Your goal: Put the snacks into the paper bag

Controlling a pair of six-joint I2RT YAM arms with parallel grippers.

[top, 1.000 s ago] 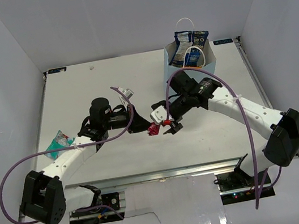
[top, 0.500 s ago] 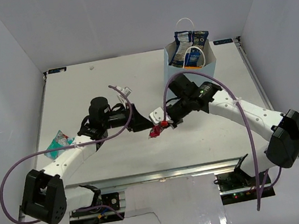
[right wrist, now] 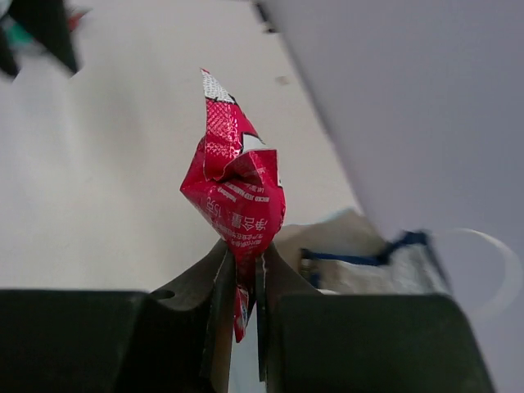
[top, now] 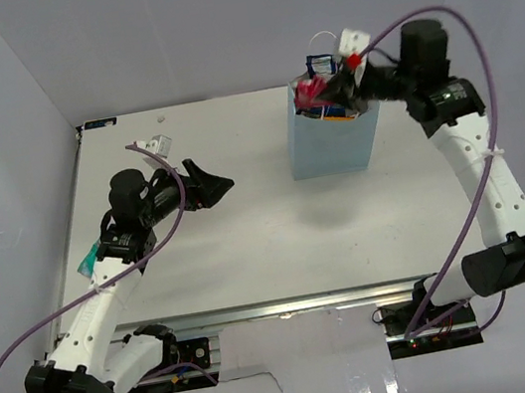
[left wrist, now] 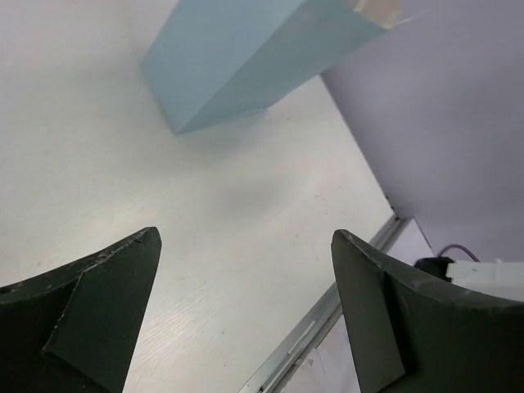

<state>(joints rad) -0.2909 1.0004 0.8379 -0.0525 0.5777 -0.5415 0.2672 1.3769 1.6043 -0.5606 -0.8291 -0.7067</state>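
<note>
My right gripper is due to release the red packet, as the blue packet sticks above the paper bag's rim, then grip the blue packet's top (top: 321,59) and tuck it in.
The light-blue paper bag (top: 330,145) stands upright at the back right of the table, and it also shows in the left wrist view (left wrist: 246,57). Blue and white packets (top: 324,67) stick out of its top. My right gripper (top: 326,95) hangs over the bag's mouth, shut on a crumpled red snack packet (top: 307,96). In the right wrist view the packet (right wrist: 237,196) stands pinched between the fingers of the gripper (right wrist: 241,266), with the bag's contents (right wrist: 368,262) just beyond. My left gripper (top: 220,184) is open and empty at mid-left, as its own view (left wrist: 246,236) also shows. A teal packet (top: 87,258) peeks out beside the left arm.
A metal rail (top: 291,305) runs along the table's near edge; it is seen too in the left wrist view (left wrist: 327,323). Grey walls close in the table at the back and both sides. A purple cable (top: 434,16) loops above the right arm.
The right gripper shut on the red packet at mid-table and carried it up and back over the bag. The left gripper let go, opened wide and drew back to the left.
</note>
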